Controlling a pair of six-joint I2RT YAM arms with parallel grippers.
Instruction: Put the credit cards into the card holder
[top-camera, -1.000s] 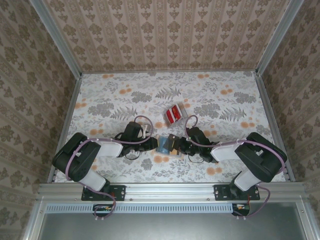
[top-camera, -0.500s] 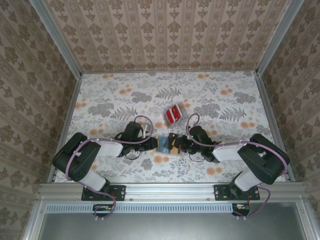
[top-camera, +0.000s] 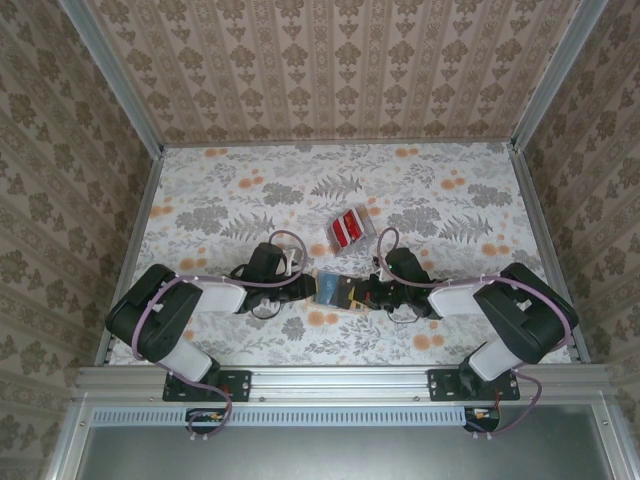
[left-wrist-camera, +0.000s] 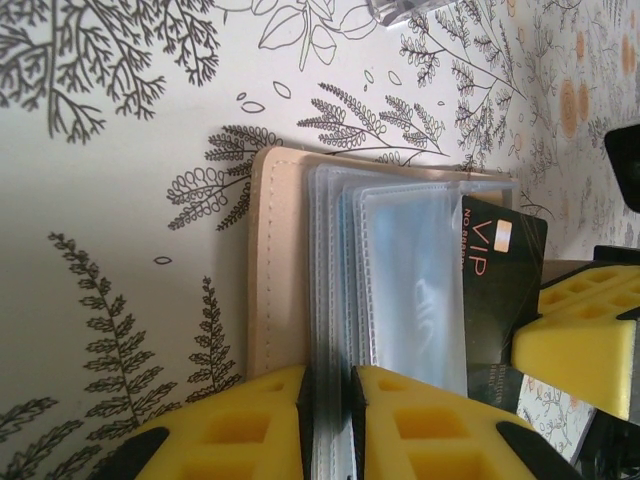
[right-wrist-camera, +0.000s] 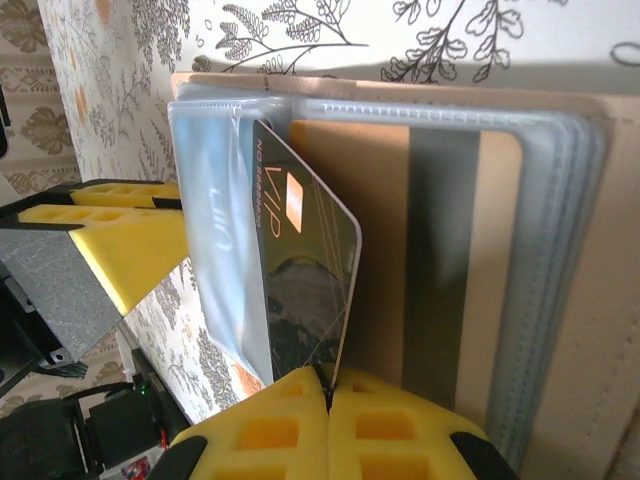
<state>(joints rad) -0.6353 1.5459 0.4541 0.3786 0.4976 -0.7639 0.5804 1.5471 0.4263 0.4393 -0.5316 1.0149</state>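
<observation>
Next, my right gripper releases the black VIP card inside the clear sleeve (top-camera: 325, 291) (right-wrist-camera: 225, 230) between my left gripper and the gold card.
The tan card holder (top-camera: 331, 289) lies open on the table between both grippers, its clear sleeves (left-wrist-camera: 400, 280) fanned out. My left gripper (left-wrist-camera: 330, 385) is shut on a few of those sleeves at the tan cover's (left-wrist-camera: 275, 260) edge. My right gripper (right-wrist-camera: 328, 385) is shut on the corner of a black VIP card (right-wrist-camera: 300, 290). The card lies slanted, face up, over the sleeves. A gold card with a dark stripe (right-wrist-camera: 440, 250) sits in a sleeve beside it. The clear plastic box with red and white contents lies further back.
The floral tabletop (top-camera: 220, 210) is open to the left, right and back, bounded by patterned walls and a metal frame (top-camera: 340, 380) at the near edge. The left gripper's yellow finger (right-wrist-camera: 110, 240) appears at the left of the right wrist view.
My right arm has moved a little to the right, carrying the black card with it. The left gripper and the holder have stayed put.
</observation>
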